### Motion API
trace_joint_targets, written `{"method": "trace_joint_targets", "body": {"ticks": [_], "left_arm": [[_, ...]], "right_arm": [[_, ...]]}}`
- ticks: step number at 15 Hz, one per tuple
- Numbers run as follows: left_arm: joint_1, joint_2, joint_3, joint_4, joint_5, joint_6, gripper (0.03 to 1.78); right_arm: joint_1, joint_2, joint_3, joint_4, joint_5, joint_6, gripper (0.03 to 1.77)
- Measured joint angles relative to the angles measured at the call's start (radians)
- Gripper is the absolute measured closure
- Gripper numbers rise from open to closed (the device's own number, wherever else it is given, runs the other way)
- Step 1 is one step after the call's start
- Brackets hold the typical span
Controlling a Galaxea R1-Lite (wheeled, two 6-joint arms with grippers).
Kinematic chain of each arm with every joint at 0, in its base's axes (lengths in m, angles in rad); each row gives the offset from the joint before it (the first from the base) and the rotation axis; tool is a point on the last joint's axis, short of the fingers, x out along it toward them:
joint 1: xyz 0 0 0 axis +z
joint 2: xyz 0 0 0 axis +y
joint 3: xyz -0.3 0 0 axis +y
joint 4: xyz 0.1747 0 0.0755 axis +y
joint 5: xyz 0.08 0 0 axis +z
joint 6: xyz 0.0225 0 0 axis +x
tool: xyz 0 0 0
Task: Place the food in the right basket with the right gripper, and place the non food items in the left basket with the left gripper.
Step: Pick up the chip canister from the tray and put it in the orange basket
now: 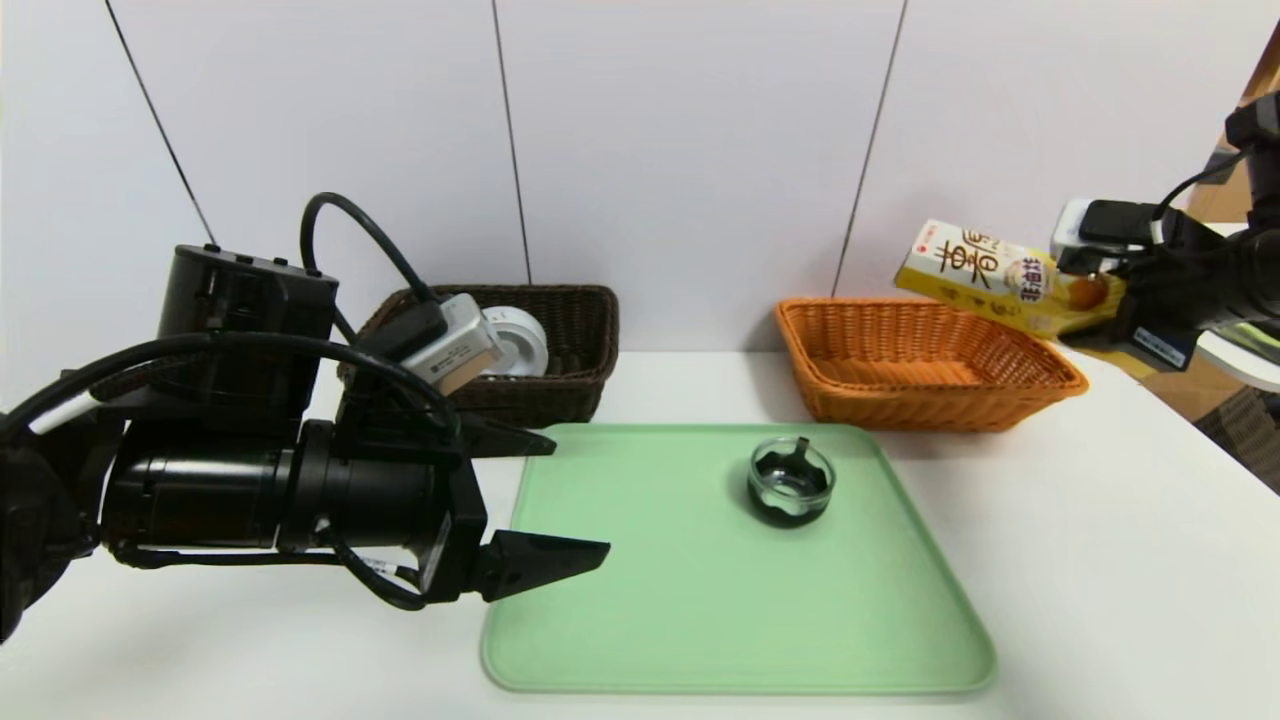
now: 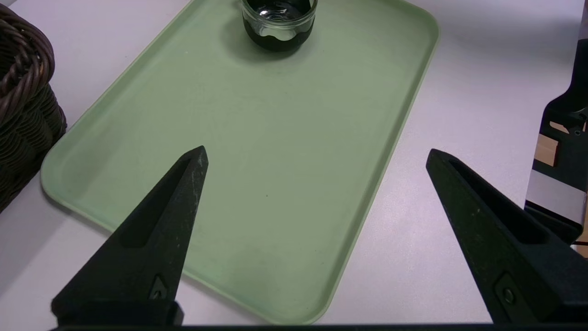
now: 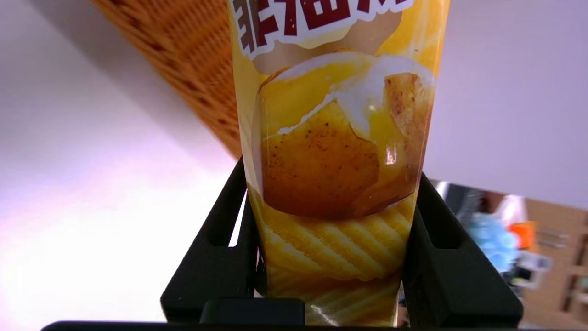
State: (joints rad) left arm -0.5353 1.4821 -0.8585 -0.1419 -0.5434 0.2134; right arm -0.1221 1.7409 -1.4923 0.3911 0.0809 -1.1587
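Observation:
The robot's right gripper should release the yellow snack box inside the orange basket, lengthwise (image 1: 897, 343) against the basket's back side.
A yellow snack box (image 1: 1000, 277), the food, hangs in the air above the right end of the orange right basket (image 1: 1035, 385), with my right gripper (image 1: 1120, 290) shut on it; its chip picture (image 3: 335, 151) fills the right wrist view. A white tape roll (image 1: 520, 340) lies in the dark brown left basket (image 1: 585, 375). The small glass dish (image 1: 791, 480) stands on the green tray (image 1: 650, 620). My left gripper (image 1: 580, 497) hovers open over the tray's left edge, nothing between its fingers (image 2: 183, 193), the dish (image 2: 279, 20) well ahead.
The white table (image 1: 1120, 560) carries the tray in the middle and both baskets along the back wall. The dark basket's corner (image 2: 23, 105) is beside the left gripper. Shelving shows off the table's right edge (image 1: 1240, 420).

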Motion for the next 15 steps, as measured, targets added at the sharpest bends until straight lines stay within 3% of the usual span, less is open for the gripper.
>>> {"method": "trace_joint_targets", "body": {"ticks": [5,12,15], "left_arm": [[0.0,0.006,0.008,-0.007,-0.001,0.0,0.12],[0.001,0.012,0.022,-0.007,0.0,0.0,0.12],[0.015,0.013,0.028,-0.007,0.001,0.0,0.12]], "right_arm": [[0.016,0.083,-0.024,-0.107,-0.01,-0.128,0.97],[0.113,0.182,-0.026,-0.254,-0.001,-0.136,0.97],[0.134,0.212,-0.026,-0.263,0.001,-0.136,0.97]]}}
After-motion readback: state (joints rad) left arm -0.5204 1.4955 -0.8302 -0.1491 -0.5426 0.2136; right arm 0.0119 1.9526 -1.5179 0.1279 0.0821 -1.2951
